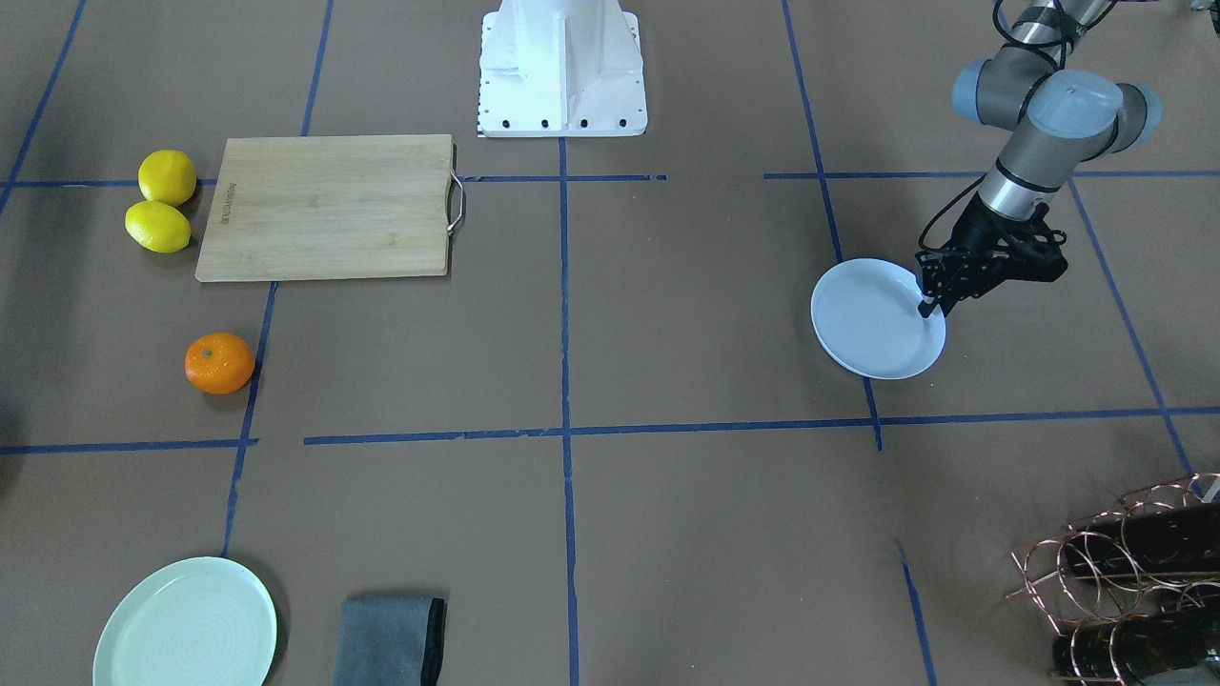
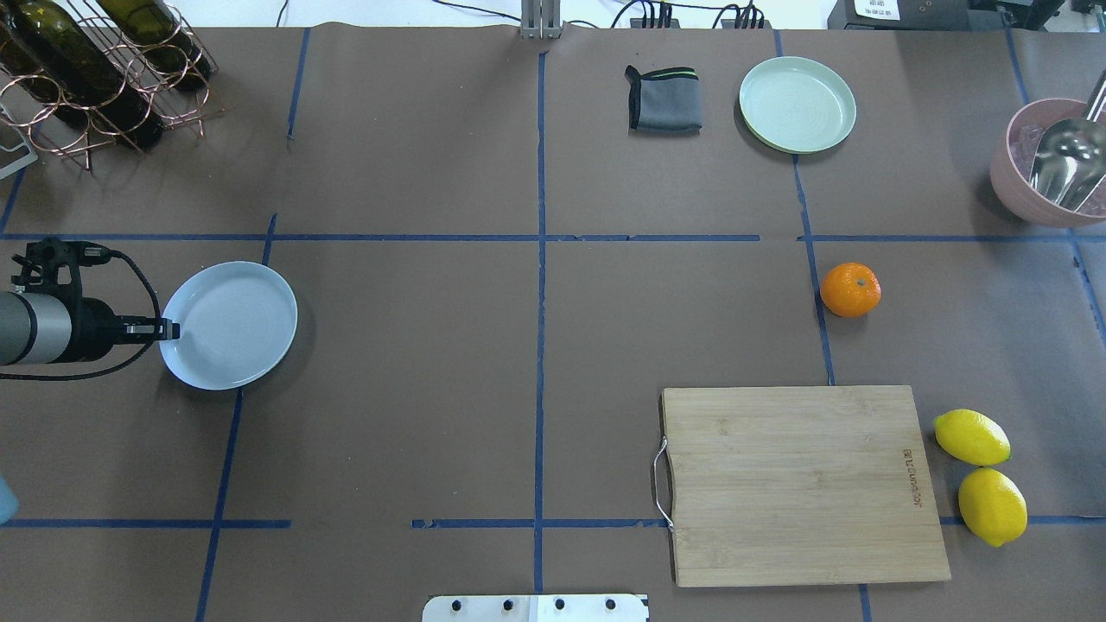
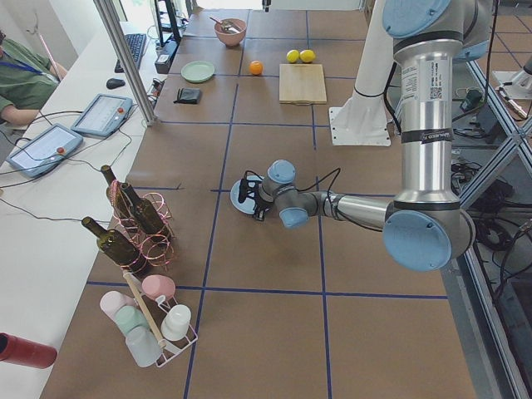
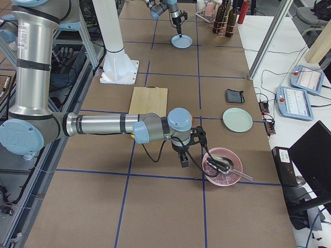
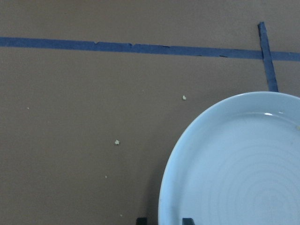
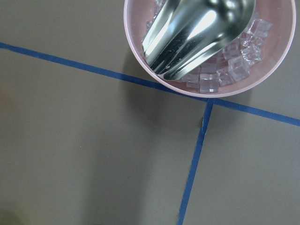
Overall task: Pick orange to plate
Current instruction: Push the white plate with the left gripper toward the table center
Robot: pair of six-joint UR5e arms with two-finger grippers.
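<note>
Next, my left gripper releases the white plate, now far from the orange, on the middle blue tape line, level with the orange (image 1: 562,358).
The orange (image 2: 850,289) lies alone on the brown table on the right side, above the cutting board; it also shows in the front view (image 1: 219,363). Far to the left lies the white plate (image 2: 229,324). My left gripper (image 2: 170,329) is at the plate's left rim, still open around it. In the left wrist view the plate's rim (image 5: 161,206) runs between the two fingertips (image 5: 187,220). My right gripper (image 4: 183,161) shows only in the right side view, beside the pink bowl; whether it is open or shut I cannot tell.
A wooden cutting board (image 2: 799,484) lies below the orange, with two lemons (image 2: 971,437) to its right. A mint-green plate (image 2: 797,104) and a grey cloth (image 2: 664,99) sit at the far edge. A pink bowl (image 2: 1011,186) of ice holds a metal scoop. A wine rack (image 2: 95,69) stands far left.
</note>
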